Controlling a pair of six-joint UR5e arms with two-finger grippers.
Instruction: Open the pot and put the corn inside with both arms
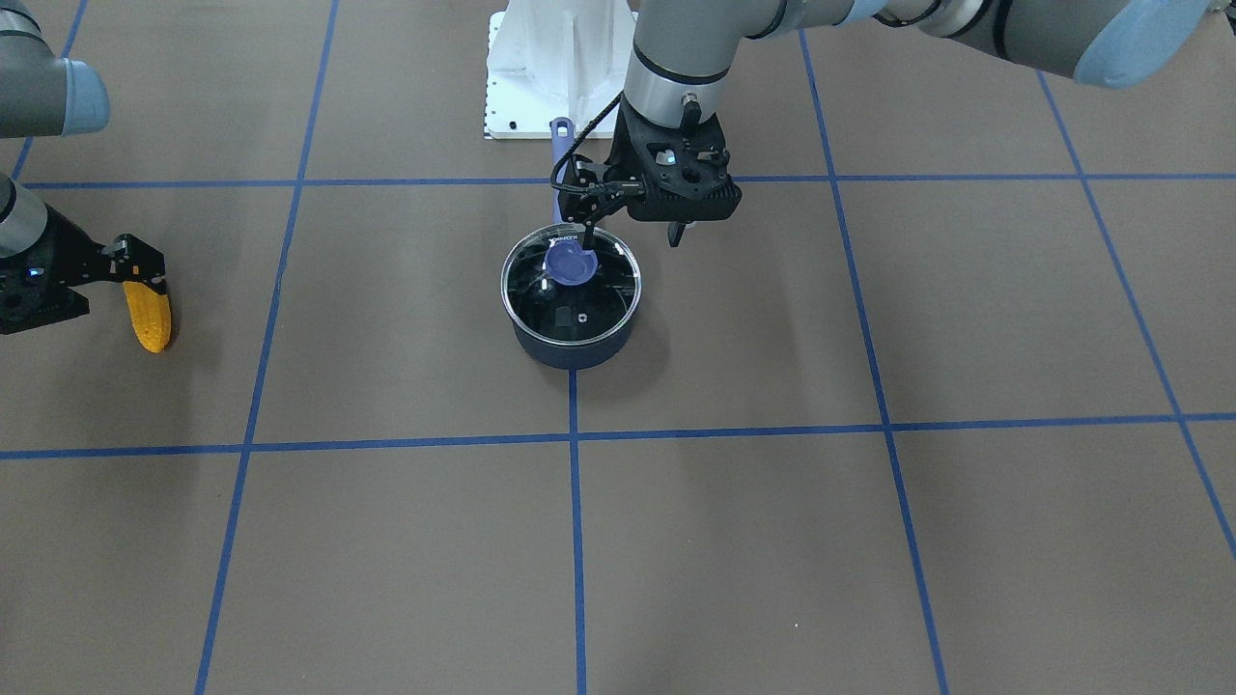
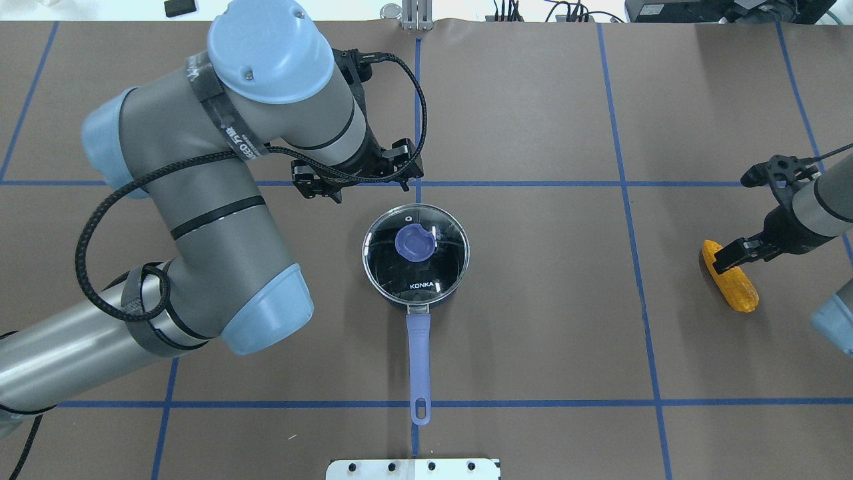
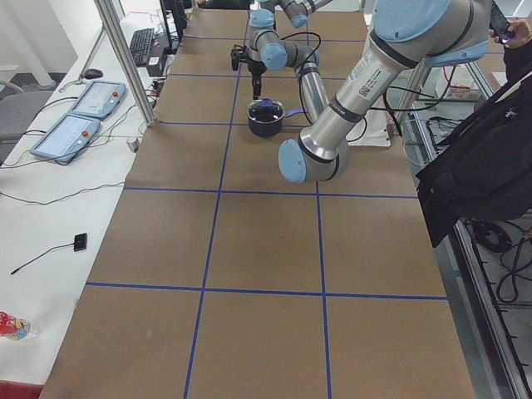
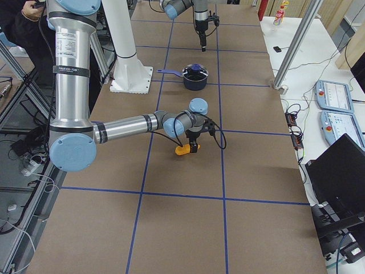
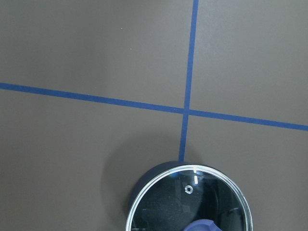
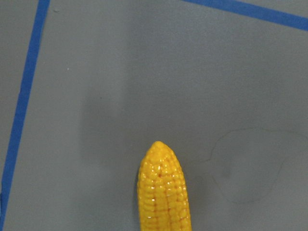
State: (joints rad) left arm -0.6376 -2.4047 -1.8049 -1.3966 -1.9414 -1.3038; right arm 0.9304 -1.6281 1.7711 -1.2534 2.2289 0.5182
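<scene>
The pot has to be opened for the corn. So my left gripper will next go to the glass lid's purple knob [image 1: 571, 263] [image 5: 203, 225] and close there.
The navy pot [image 1: 570, 353] stands at the table's middle with its glass lid [image 2: 426, 273] on and its purple handle [image 2: 418, 360] pointing at the robot's base. My left gripper [image 1: 632, 234] hangs open just beyond the pot's far rim, above the table and off the lid's purple knob [image 2: 414, 244]. The left wrist view shows part of the lid and its knob. The yellow corn [image 2: 733, 283] lies low at the far right. My right gripper [image 2: 728, 257] is shut on its thick end. The right wrist view shows the corn's tapered tip [image 6: 161, 192].
The white base mount [image 1: 550, 68] stands behind the pot handle. Blue tape lines [image 1: 575, 541] grid the brown table. A person [image 3: 482, 158] stands beside the table on the robot's side. Control pendants [image 4: 336, 108] lie on the side bench.
</scene>
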